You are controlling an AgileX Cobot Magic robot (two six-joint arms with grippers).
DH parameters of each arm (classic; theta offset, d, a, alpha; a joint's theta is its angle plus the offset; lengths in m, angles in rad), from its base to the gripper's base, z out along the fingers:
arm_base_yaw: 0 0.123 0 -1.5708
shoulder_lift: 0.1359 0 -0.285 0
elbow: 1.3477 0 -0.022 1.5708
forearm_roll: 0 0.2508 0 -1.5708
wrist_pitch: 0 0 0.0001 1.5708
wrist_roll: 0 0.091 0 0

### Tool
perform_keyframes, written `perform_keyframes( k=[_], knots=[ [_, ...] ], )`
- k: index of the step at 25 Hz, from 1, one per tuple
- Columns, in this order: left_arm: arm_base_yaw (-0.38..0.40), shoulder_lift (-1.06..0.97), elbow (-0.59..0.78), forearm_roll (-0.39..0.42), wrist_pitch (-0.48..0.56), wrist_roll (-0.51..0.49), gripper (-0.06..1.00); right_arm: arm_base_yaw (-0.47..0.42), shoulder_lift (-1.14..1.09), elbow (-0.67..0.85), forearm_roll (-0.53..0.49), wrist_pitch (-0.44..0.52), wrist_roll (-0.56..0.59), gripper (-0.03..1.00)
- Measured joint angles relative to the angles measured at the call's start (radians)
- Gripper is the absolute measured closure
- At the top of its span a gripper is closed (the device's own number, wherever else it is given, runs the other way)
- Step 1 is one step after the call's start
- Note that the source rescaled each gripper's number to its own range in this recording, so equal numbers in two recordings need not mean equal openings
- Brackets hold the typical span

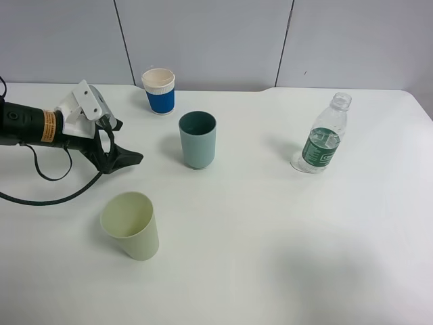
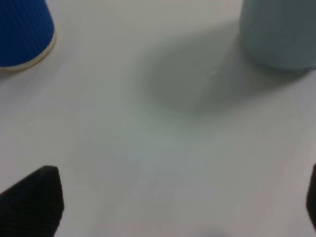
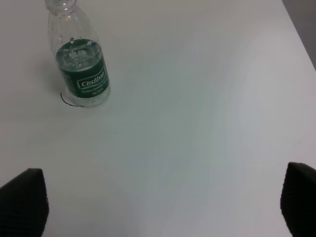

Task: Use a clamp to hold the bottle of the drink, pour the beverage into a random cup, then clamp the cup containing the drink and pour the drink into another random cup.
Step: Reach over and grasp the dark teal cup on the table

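The left gripper should move to the teal cup's lower half (image 1: 197, 153) (image 2: 279, 37) next and close there, because this is the cup to lift and pour.
The uncapped clear bottle (image 1: 321, 135) with its green label stands upright at the right of the table. The beverage inside is clear and hard to make out. In the right wrist view the bottle (image 3: 79, 59) stands well ahead of my open right gripper (image 3: 160, 200), off to one side. The teal cup (image 1: 197, 139) stands upright mid-table. The pale yellow-green cup (image 1: 130, 225) stands nearer the front left. My left gripper (image 1: 125, 162) hovers open and empty left of the teal cup. The left wrist view shows the teal cup (image 2: 279, 32) ahead of the open gripper (image 2: 173, 202).
A white cup with a blue sleeve (image 1: 159, 91) stands at the back left, and its base (image 2: 22, 32) shows in the left wrist view. The left arm's black cable (image 1: 40, 196) loops over the table at the left. Grey wall panels (image 1: 203, 40) stand behind the table.
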Motion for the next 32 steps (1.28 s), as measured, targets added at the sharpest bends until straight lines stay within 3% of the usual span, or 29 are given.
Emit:
perform_keyframes(
  k=[13, 18, 32],
  knots=[
    [-0.017, 0.149, -0.147, 0.142, -0.060, -0.012, -0.06, 0.000, 0.000, 0.000, 0.000, 0.000, 0.000, 0.02],
    [-0.059, 0.198, -0.208, 0.156, -0.125, -0.012, -0.06, 0.000, 0.000, 0.000, 0.000, 0.000, 0.000, 0.02],
    [-0.181, 0.268, -0.345, 0.179, -0.179, -0.012, -0.06, 0.000, 0.000, 0.000, 0.000, 0.000, 0.000, 0.02]
  ],
)
